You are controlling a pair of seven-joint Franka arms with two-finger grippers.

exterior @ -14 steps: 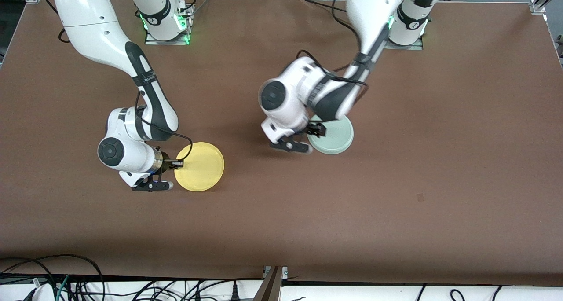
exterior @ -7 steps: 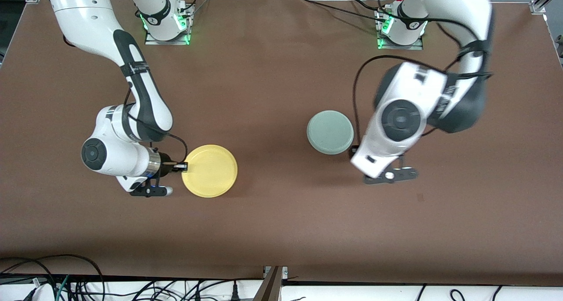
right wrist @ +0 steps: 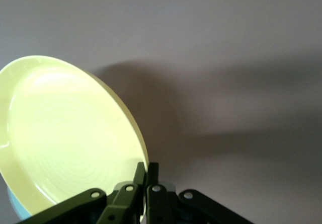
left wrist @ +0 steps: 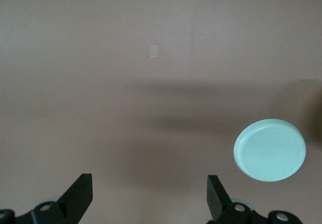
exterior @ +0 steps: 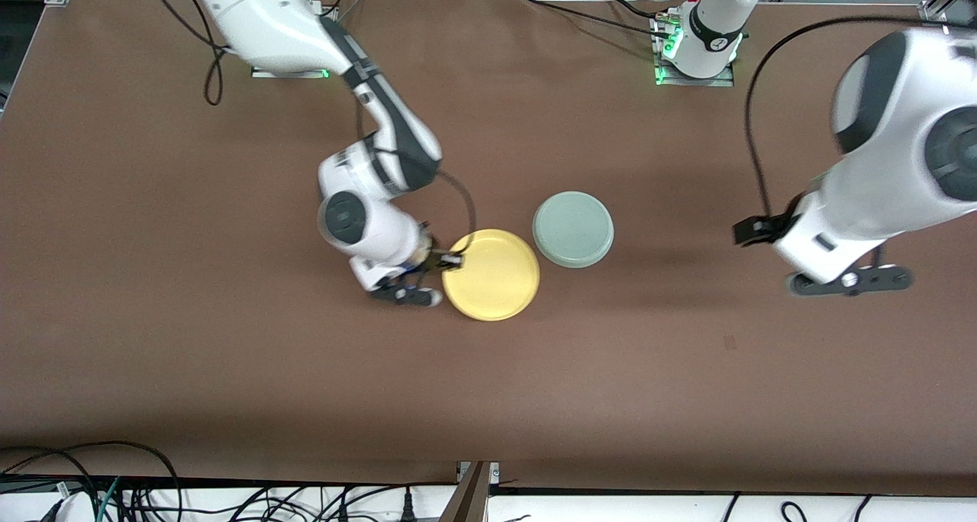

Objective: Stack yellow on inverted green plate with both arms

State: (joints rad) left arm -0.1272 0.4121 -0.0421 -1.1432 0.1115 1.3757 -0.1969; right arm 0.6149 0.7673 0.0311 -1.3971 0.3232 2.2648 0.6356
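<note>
Next, I release the yellow plate with my right gripper over the middle of the green plate's upturned base (exterior: 578,226).
The yellow plate (exterior: 492,274) hangs tilted from my right gripper (exterior: 450,261), which is shut on its rim. It is held just above the table, right beside the green plate (exterior: 573,229), and their edges nearly meet. The green plate lies upside down on the table, base up. In the right wrist view the fingers (right wrist: 146,171) pinch the yellow plate's (right wrist: 65,138) rim. My left gripper (exterior: 752,230) is open and empty, up over the table toward the left arm's end. The left wrist view shows its spread fingers (left wrist: 148,199) and the green plate (left wrist: 270,149).
The brown table (exterior: 229,400) carries only the two plates. A small pale mark (exterior: 729,343) lies on it nearer the front camera, also in the left wrist view (left wrist: 155,50). Cables run along the table's near edge.
My right gripper has carried the yellow plate across the table to beside the green plate. My left arm has let go of the green plate and swung up and away toward its own end.
</note>
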